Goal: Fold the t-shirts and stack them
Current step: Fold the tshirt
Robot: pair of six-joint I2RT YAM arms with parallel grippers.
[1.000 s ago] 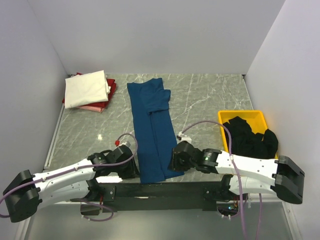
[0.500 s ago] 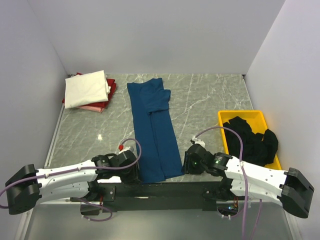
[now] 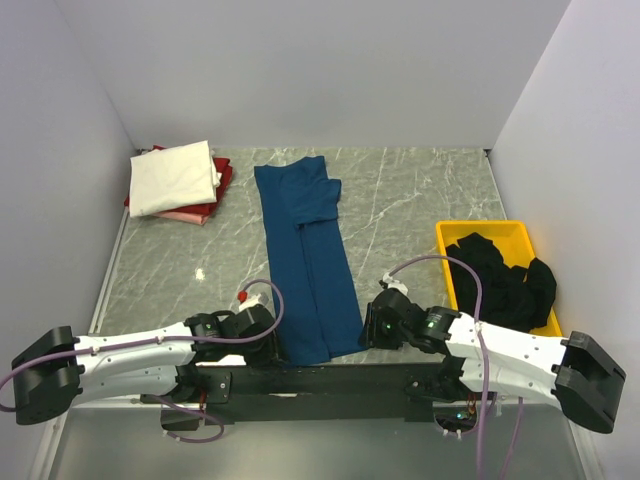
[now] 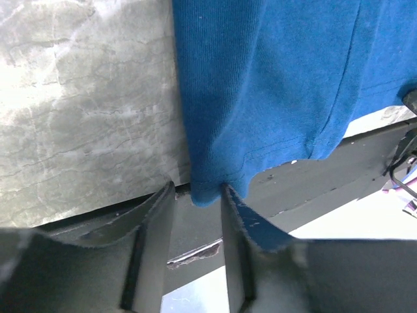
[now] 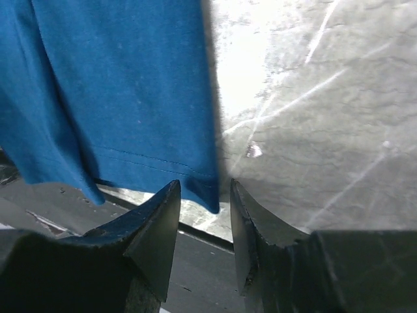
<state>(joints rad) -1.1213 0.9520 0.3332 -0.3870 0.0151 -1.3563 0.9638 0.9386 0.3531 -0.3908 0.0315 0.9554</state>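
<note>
The dark blue t-shirt's hem corner sits shallow at my left gripper's open fingertips, so next I should take the hem corner [image 4: 210, 172] deeper and close on it before folding the hem up.
A dark blue t-shirt [image 3: 305, 250], folded into a long strip, lies down the middle of the table with its hem hanging over the near edge. My left gripper [image 3: 272, 345] is open at the hem's left corner. In the left wrist view [image 4: 197, 195] that corner of the shirt [image 4: 273, 85] sits between the fingertips. My right gripper [image 3: 368, 330] is open at the hem's right corner, and in the right wrist view [image 5: 205, 195] its fingertips straddle the corner of the shirt [image 5: 117, 85]. A folded cream t-shirt [image 3: 175, 177] lies on a red one [image 3: 222, 178] at the back left.
A yellow tray [image 3: 480, 228] at the right holds crumpled black t-shirts [image 3: 505, 280]. The marble table [image 3: 420, 200] ends in a black strip at the near edge, just below both grippers. Grey walls close in the left, back and right.
My left gripper has slid right to the hem's left corner. My right gripper has moved right to the hem's right corner.
</note>
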